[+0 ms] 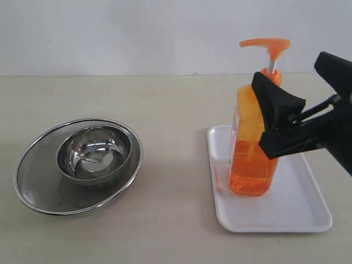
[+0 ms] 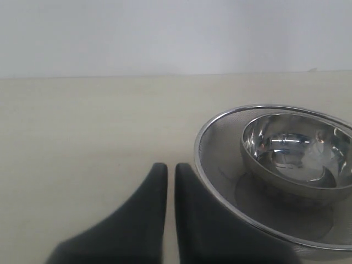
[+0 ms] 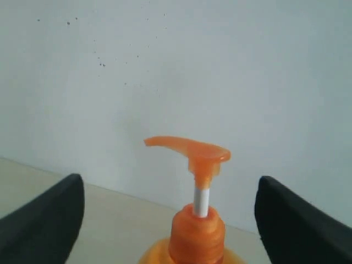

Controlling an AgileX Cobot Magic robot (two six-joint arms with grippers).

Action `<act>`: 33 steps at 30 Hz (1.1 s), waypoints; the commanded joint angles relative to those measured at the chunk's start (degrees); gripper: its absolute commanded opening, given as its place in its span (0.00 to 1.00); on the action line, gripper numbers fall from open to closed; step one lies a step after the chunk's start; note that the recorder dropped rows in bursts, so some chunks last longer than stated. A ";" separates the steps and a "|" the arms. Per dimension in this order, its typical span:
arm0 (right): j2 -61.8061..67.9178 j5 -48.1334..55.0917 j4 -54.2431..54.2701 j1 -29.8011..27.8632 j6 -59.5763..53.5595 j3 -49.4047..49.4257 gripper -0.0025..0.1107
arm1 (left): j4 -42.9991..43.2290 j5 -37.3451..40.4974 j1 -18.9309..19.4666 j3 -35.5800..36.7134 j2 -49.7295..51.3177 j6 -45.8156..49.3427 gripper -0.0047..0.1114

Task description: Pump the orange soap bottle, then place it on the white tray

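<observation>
The orange soap bottle stands too near one white tray end, so next I grip the bottle's neck [image 1: 276, 76] with my right gripper and shift it toward the middle.
The orange soap bottle [image 1: 250, 157] stands upright on the white tray [image 1: 294, 212], near the tray's left end. Its orange pump head [image 1: 265, 44] is raised on a white stem. My right gripper [image 1: 263, 91] reaches in from the right at the level of the bottle's shoulder and neck. In the right wrist view the right gripper [image 3: 170, 184] is open, its dark fingers wide on either side of the bottle [image 3: 197, 234] and apart from it. The left gripper [image 2: 171, 168] is shut over bare table with nothing between its fingers, beside the steel bowls.
A small steel bowl [image 1: 94, 151] sits inside a wider steel mesh bowl [image 1: 33, 181] on the left of the table. In the left wrist view the mesh bowl's rim [image 2: 206, 165] lies close beside my left fingers. A pale wall stands behind the table.
</observation>
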 commanded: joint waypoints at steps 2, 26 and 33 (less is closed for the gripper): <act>7.17 -4.71 2.51 -0.13 -0.98 -2.49 0.70 | 0.08 -0.13 -0.13 0.22 -0.11 -0.65 0.08; 19.22 -9.86 5.37 -0.13 7.13 -3.32 0.34 | 0.08 -0.13 -0.13 0.22 -0.11 -0.65 0.08; 19.22 -9.86 6.36 -0.13 7.13 -4.86 0.65 | 0.08 -0.13 -0.13 0.22 -0.11 -0.65 0.08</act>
